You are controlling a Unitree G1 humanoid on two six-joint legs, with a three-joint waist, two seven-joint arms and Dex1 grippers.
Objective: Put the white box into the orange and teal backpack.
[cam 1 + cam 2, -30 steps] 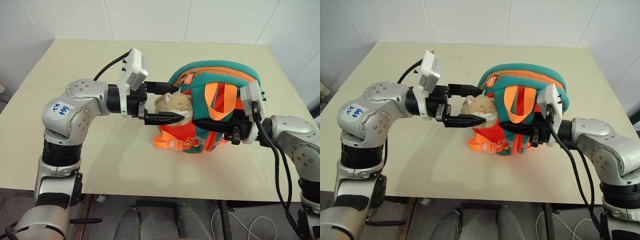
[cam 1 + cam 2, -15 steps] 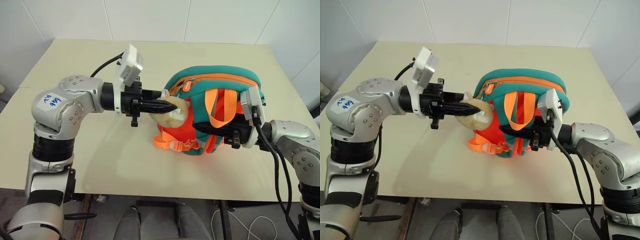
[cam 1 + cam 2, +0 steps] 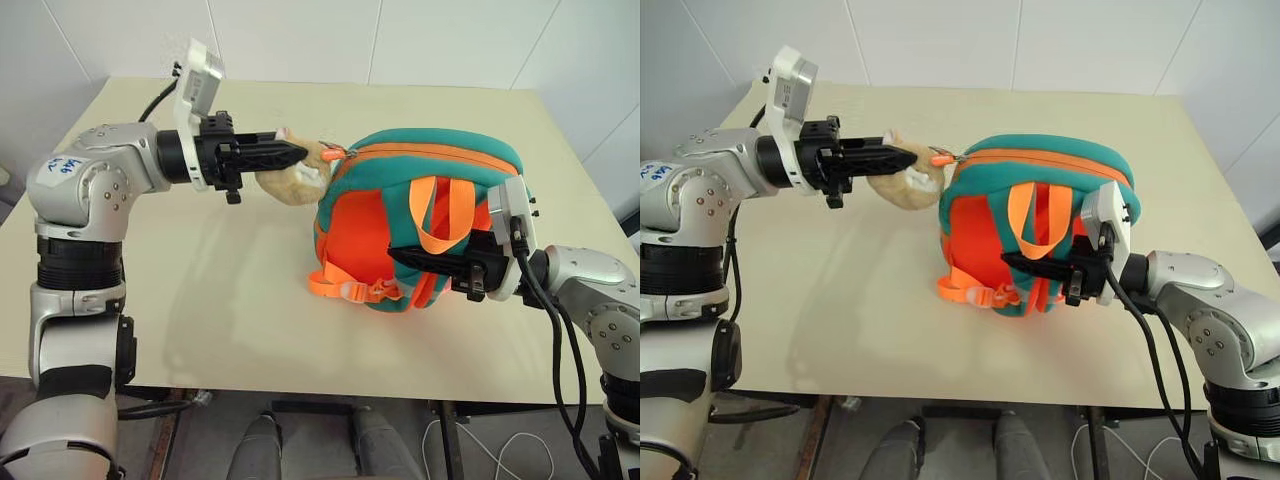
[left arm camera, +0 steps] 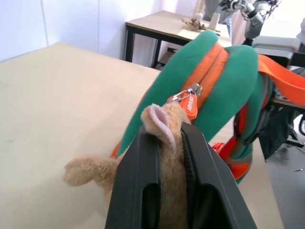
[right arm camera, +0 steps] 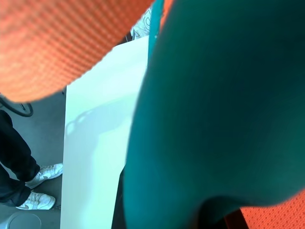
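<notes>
The plush toy, now hanging from the orange zipper pull, will be let go by my left gripper low (image 3: 292,247) beside the backpack, close to the backpack's orange buckle strap.
The orange and teal backpack (image 3: 420,200) stands on the table, straps facing me. Its tan plush toy (image 3: 300,175) is stretched out to the left of the bag, hanging from the orange zipper pull (image 4: 190,102) at the bag's top left corner. My left gripper (image 3: 290,153) is shut on the plush toy, whose ear (image 4: 161,121) sticks up between the two black fingers. My right gripper (image 3: 400,258) is shut on a teal strap at the backpack's lower front. The white box is out of view.
The beige table (image 3: 200,300) has bare room left of and in front of the bag; its front edge runs close below my arms. A person's legs and white shoes (image 5: 33,188) stand on the floor beside the table.
My left gripper shut on the plush toy and drew it up and to the left, away from the backpack's front. The right gripper kept its hold and stayed in place.
</notes>
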